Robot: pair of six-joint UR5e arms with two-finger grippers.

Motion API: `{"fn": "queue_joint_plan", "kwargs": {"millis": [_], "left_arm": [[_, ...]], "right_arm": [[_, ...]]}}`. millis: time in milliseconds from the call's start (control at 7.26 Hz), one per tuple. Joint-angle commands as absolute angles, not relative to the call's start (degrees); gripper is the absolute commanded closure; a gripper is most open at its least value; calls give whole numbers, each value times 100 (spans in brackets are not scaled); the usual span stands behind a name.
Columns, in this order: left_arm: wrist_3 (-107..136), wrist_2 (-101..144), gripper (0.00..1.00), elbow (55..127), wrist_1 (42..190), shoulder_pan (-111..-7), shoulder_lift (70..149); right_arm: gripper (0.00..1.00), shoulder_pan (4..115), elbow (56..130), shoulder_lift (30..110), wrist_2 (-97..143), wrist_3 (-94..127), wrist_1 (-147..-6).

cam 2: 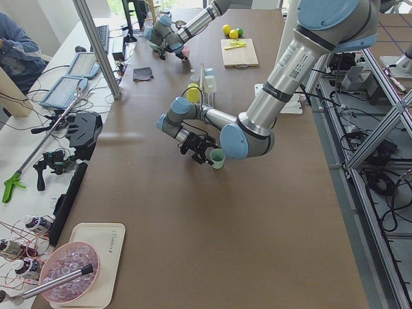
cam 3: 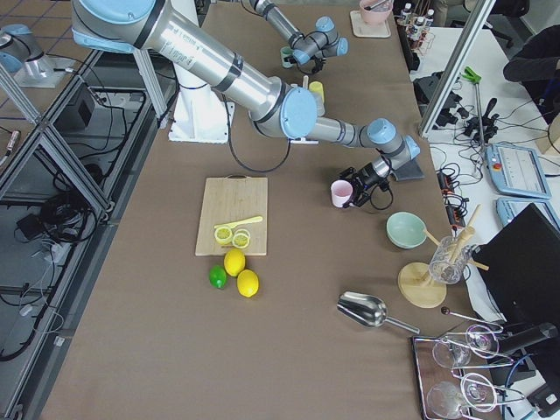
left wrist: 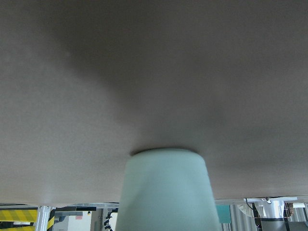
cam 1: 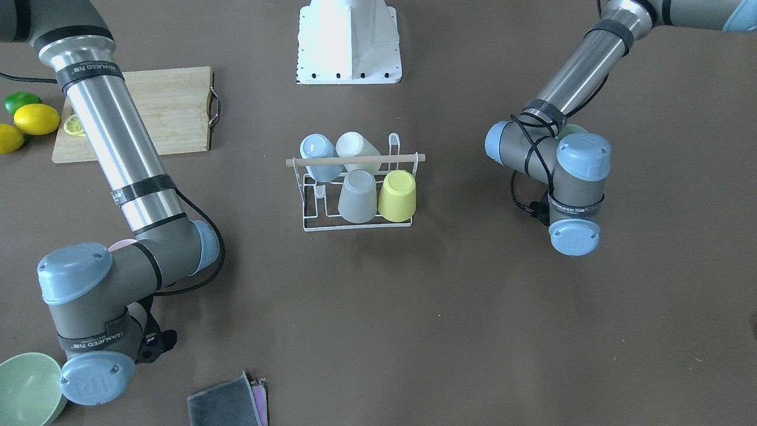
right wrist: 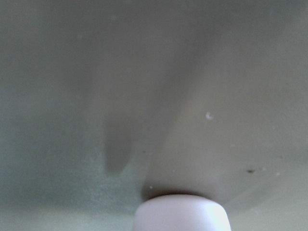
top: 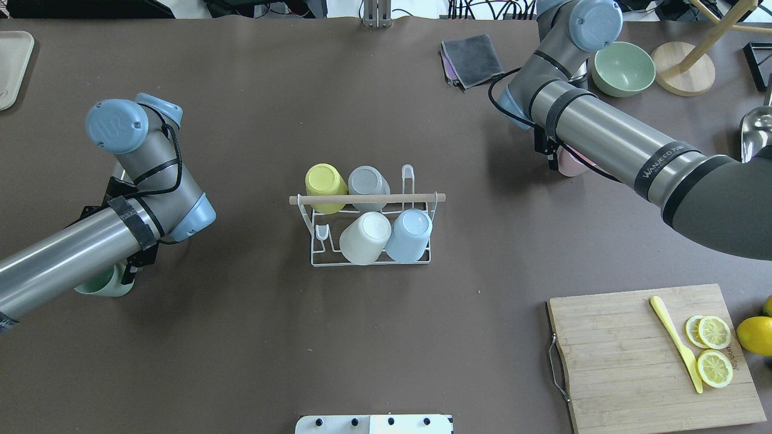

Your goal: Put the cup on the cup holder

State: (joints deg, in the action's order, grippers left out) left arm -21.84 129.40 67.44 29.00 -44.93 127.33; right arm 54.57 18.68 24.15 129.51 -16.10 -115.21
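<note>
My left gripper should close on the pale green cup's side (cam 1: 573,130) (left wrist: 166,219), near the cup's rim, because this cup still needs to go on the cup holder.
The white wire cup holder (top: 319,260) with its wooden rod (top: 368,198) stands mid-table; it also shows in the front view (cam 1: 313,226). It carries a yellow (top: 324,179), a grey (top: 365,179), a white (top: 367,235) and a blue cup (top: 411,232). A pale green cup (top: 104,284) stands on the table at my left gripper (top: 129,270) and fills the bottom of the left wrist view (left wrist: 163,192). A pink cup (top: 570,164) stands at my right gripper (top: 553,158) and shows in the right wrist view (right wrist: 180,214). Neither gripper's fingers show, so I cannot tell their state.
A wooden cutting board (top: 627,361) with lemon slices (top: 714,349) and a yellow knife (top: 675,342) lies at the near right. A green bowl (top: 622,69) and folded cloths (top: 471,58) lie beyond the right arm. A round wooden stand base (top: 683,76) is beside the bowl.
</note>
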Motion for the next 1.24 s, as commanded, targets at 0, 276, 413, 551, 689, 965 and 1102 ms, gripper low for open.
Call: {"fn": "queue_joint_plan", "kwargs": {"millis": [0,276,413,551,689,965,1102], "left_arm": [[-2215,12903,3,6697,2892,-4474,12727],[-2206,12744,3,6680,2892,-4465,12735],[-2189,12735,4,6680,2892,-4465,12735],[-2188,12744,5,6680,2892,-4465,12735],[-2188,12735,7,6680,2892,-4456,12744],[-2180,12744,18,6671,2892,-4456,12753],[-2171,12744,27,6671,2892,-4456,12770]], "right_arm": [[0,5440,1872,2408,12911,-1644,-11540],[29,5440,1872,2347,12824,-1670,-11575],[47,5440,1872,2303,12754,-1670,-11619],[88,5440,1872,2294,12701,-1670,-11628],[100,5449,1872,2268,12657,-1661,-11750],[100,5572,1863,2057,12551,-1687,-12075],[100,5651,1907,2004,12551,-1687,-12181]]}}
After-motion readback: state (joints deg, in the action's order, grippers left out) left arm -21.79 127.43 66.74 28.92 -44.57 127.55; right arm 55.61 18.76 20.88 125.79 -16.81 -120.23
